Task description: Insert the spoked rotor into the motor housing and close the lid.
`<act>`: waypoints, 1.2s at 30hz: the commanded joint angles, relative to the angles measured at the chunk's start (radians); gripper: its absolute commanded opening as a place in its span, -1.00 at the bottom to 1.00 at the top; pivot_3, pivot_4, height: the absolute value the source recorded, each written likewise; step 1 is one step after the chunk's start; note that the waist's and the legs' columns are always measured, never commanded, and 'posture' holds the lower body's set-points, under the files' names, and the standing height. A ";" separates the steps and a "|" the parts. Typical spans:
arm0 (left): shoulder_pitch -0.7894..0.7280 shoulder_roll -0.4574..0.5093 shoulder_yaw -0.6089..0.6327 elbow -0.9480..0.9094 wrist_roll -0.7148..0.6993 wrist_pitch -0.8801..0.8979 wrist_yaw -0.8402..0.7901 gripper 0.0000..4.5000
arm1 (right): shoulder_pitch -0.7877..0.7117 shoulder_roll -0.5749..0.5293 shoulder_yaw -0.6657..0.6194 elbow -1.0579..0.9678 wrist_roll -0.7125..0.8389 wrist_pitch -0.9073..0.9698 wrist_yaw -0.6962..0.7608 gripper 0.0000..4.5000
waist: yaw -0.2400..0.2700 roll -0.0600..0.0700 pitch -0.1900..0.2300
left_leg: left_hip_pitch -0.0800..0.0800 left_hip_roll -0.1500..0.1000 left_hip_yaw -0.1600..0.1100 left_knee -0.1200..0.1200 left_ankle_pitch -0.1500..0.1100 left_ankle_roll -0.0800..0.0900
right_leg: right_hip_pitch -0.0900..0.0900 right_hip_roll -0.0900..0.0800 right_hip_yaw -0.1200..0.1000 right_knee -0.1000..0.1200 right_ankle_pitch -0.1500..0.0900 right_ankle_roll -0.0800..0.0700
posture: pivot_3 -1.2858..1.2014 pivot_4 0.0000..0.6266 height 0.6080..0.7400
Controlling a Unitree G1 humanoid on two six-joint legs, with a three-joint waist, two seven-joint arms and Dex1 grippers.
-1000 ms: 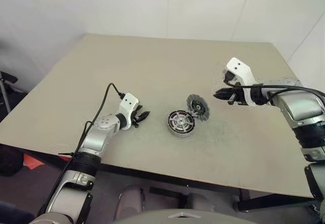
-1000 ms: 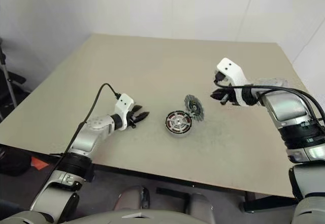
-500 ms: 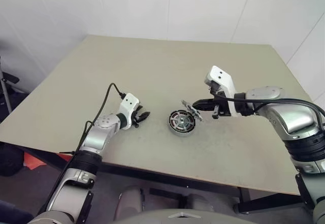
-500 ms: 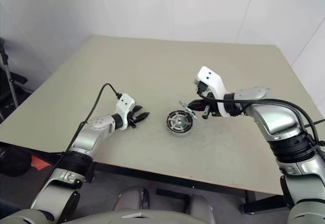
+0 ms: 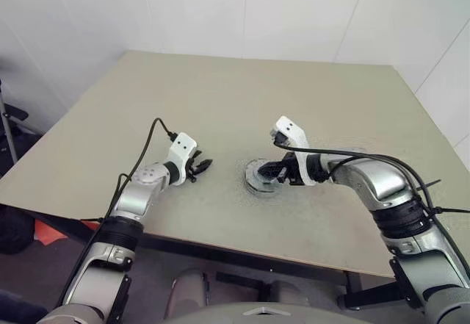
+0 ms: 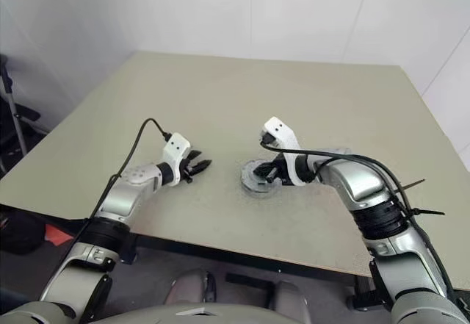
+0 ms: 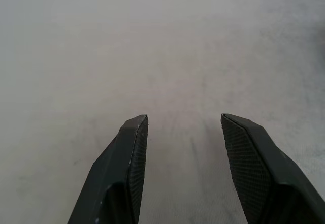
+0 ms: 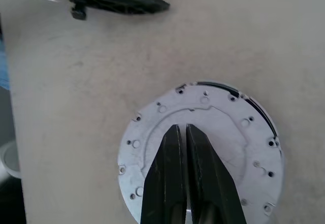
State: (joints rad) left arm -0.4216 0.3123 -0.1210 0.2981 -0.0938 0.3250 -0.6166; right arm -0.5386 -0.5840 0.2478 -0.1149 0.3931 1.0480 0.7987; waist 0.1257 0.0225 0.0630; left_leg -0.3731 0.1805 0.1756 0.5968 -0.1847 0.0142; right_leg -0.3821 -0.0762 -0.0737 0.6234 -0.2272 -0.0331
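A thin dark strip of the housing shows beyond the lid's edge, so the robot's right gripper should grasp the lid's raised middle (image 8: 221, 135) before the left gripper presses down.
The lid (image 8: 223, 127) lies flat, plain grey face up, on top of the motor housing (image 6: 252, 186) at the middle of the table. A thin dark sliver of the housing shows along one edge of the lid. The spoked rotor is hidden under the lid. My right gripper (image 8: 180, 128) is shut, with its fingertips resting on the lid's top face, holding nothing. My left gripper (image 5: 203, 167) stands open to the left of the housing, a short way off, just above bare table and empty.
The beige table (image 5: 220, 96) stretches wide behind and to both sides of the housing. Its front edge runs close below both arms. White walls stand behind the table. A black cable (image 5: 154, 129) runs along my left forearm.
My right gripper has swung left and down onto the lid. The lid, which leaned tilted at the housing's edge, now lies flat over it. The left gripper has kept still.
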 commanded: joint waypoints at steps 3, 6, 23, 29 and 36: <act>-0.040 0.000 0.011 -0.014 0.006 -0.020 0.011 0.08 | 0.011 0.014 0.016 0.053 -0.031 -0.031 -0.024 -0.93 | -0.001 -0.001 0.000 | 0.002 0.000 0.000 0.000 0.000 0.000 | 0.002 0.000 0.000 0.000 0.000 0.000 | 0.03 -1.00 1.00; -0.048 0.000 0.013 -0.006 0.006 -0.023 0.013 0.08 | 0.031 0.011 0.018 0.048 -0.029 -0.043 -0.023 -0.93 | -0.001 -0.001 0.000 | 0.005 0.000 0.000 -0.001 0.000 0.000 | 0.005 0.000 0.000 0.000 0.000 0.000 | 0.03 -1.00 1.00; -0.079 -0.021 -0.021 0.038 0.022 -0.046 -0.012 0.08 | 0.185 -0.027 -0.126 0.040 -0.003 -0.409 0.135 -0.09 | 0.001 -0.001 0.000 | 0.003 0.000 0.000 -0.002 -0.001 0.001 | 0.005 0.000 -0.001 -0.003 0.000 0.001 | 0.03 -1.00 1.00; -0.087 -0.022 -0.027 0.044 0.028 -0.047 -0.024 0.08 | 0.207 0.010 -0.137 0.058 -0.008 -0.438 0.109 0.81 | -0.003 -0.001 0.000 | 0.003 0.000 0.000 -0.003 -0.001 0.001 | 0.004 0.000 -0.001 -0.003 0.000 0.001 | 0.03 -1.00 1.00; -0.094 -0.014 -0.023 0.053 0.030 -0.051 -0.029 0.08 | 0.224 0.007 -0.120 0.019 -0.006 -0.428 0.131 0.99 | -0.001 -0.001 0.000 | 0.002 0.000 0.000 -0.003 -0.001 0.002 | 0.005 0.000 -0.001 -0.004 -0.001 0.001 | 0.03 -1.00 1.00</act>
State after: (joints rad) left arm -0.4896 0.2914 -0.1555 0.3650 -0.0656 0.2925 -0.6412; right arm -0.3087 -0.5763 0.1320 -0.0591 0.3768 0.6266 0.9195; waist 0.1247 0.0216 0.0628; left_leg -0.3707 0.1804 0.1754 0.5941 -0.1858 0.0157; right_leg -0.3774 -0.0761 -0.0746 0.6190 -0.2278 -0.0321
